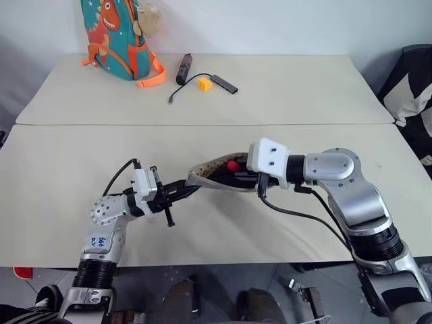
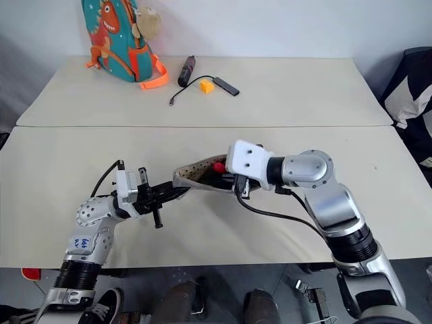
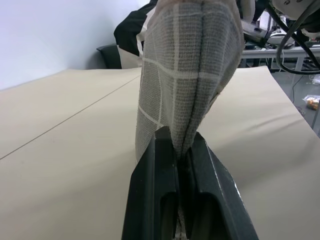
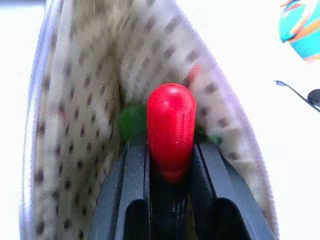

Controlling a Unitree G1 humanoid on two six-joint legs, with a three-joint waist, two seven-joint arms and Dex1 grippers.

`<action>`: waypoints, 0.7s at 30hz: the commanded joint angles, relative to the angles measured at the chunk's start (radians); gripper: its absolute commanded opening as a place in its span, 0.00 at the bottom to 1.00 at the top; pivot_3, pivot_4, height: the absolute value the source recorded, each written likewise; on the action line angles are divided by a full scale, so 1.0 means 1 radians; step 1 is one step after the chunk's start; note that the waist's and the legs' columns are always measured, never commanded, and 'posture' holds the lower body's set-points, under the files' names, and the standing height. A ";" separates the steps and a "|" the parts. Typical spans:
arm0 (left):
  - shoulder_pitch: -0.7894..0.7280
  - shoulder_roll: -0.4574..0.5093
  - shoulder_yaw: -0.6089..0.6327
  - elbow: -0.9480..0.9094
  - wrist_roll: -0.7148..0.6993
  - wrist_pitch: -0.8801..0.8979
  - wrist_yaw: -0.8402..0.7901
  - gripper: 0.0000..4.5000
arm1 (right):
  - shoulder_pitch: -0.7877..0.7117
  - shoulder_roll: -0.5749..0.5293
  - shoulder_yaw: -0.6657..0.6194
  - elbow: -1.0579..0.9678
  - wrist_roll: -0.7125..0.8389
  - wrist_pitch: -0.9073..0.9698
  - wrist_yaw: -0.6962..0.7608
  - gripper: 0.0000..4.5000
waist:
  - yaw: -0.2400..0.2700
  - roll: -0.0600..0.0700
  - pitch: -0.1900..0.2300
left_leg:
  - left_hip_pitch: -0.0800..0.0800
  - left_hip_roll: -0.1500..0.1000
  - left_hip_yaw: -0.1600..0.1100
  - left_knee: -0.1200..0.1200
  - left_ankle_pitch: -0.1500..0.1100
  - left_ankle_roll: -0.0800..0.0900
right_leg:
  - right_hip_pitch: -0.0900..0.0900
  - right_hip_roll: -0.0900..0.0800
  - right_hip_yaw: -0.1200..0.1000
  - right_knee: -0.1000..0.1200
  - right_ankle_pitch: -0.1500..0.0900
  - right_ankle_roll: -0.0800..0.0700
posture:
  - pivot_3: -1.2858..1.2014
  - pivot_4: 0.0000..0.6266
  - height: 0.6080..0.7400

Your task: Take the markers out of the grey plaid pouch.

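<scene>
My right gripper has the red marker, still inside the pouch's open mouth. It will put it down on the near table [image 1: 327, 192] next to the grey plaid pouch, opposite my left gripper.
The grey plaid pouch [image 1: 212, 172] hangs open just above the near table, between my two arms. My left gripper [image 1: 189, 191] is shut on its left end; in the left wrist view the plaid fabric [image 3: 185, 75] rises from between the black fingers [image 3: 155, 200]. My right gripper [image 4: 170, 150] reaches into the pouch's open mouth and is shut on the red marker [image 4: 171, 130], whose red cap [image 1: 233, 165] pokes out of the opening. A green marker [image 4: 131, 121] lies deeper in the dotted lining behind it.
On the far table stand a teal and orange dinosaur backpack [image 1: 118, 37], a dark thick stick [image 1: 184, 68], a yellow block [image 1: 204, 84] and a flat black bar with a cable [image 1: 224, 84]. A black-and-white chair [image 1: 412, 94] is at the right.
</scene>
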 commanded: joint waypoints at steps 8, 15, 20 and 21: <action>-0.008 0.002 0.010 0.004 0.013 -0.032 0.006 0.00 | -0.132 0.106 -0.280 -0.141 0.431 0.341 -0.204 0.14 | 0.001 0.000 0.000 | 0.000 0.000 0.000 0.000 0.000 0.000 | 0.000 -0.001 0.000 0.000 0.000 0.000 | 0.52 0.24 1.00; 0.004 0.024 0.034 0.016 0.014 -0.060 0.015 0.00 | -0.247 -0.103 -0.519 -0.010 0.595 0.584 -0.285 0.14 | 0.001 0.001 0.000 | -0.001 -0.001 0.000 0.000 -0.001 0.001 | 0.000 -0.001 0.000 -0.002 0.000 0.000 | 0.52 0.24 1.00; 0.020 0.024 0.037 0.021 0.015 -0.080 0.019 0.00 | -0.189 -0.368 -0.462 0.095 0.556 0.667 -0.245 0.14 | 0.000 0.001 0.001 | -0.001 0.001 0.000 -0.002 -0.001 0.001 | 0.000 -0.002 0.000 -0.005 0.000 0.000 | 0.52 0.24 1.00; 0.020 0.022 0.037 0.021 0.014 -0.082 0.021 0.00 | -0.136 -0.419 -0.422 0.090 0.542 0.667 -0.225 0.14 | 0.001 0.001 0.001 | -0.001 0.001 0.000 -0.002 -0.001 0.001 | 0.000 -0.002 0.000 -0.006 0.000 0.000 | 0.52 0.24 1.00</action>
